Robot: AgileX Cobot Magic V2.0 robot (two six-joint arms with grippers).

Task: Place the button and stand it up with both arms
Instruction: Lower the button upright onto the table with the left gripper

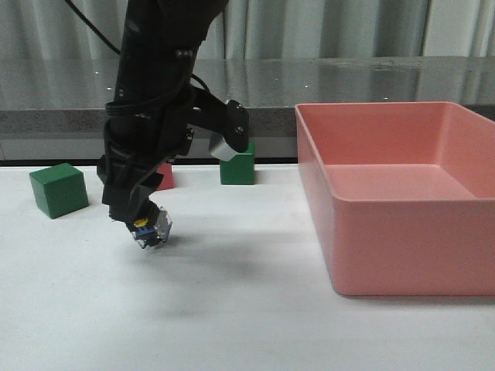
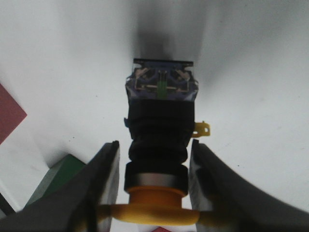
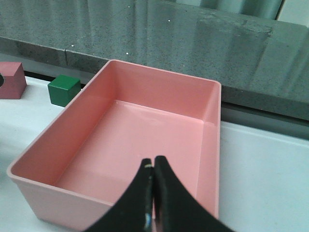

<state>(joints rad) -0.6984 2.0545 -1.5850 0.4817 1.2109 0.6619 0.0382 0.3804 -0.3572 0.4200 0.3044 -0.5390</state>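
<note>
Next, my left gripper lets go of the button standing upright on the table (image 1: 107, 266) in front of the green cube that is farthest from the pink bin.
The button (image 1: 151, 230) hangs base-down and tilted, just over the white table left of centre. My left gripper (image 1: 141, 219) is shut on its yellow cap. The left wrist view shows the button (image 2: 159, 125) with the cap wedged between both fingers (image 2: 104, 179), the silver collar and black body below it, and the clear bluish base pointing at the table. Whether the base touches the table I cannot tell. My right gripper (image 3: 153, 163) is shut and holds nothing. It hovers over the pink bin (image 3: 212, 145) and is out of the front view.
The large pink bin (image 1: 402, 255) fills the right side of the table. One green cube (image 1: 58, 189) sits at the left, and another green cube (image 1: 237, 168) stands behind the left arm. A dark pink cube (image 1: 165, 178) is partly hidden by that arm.
</note>
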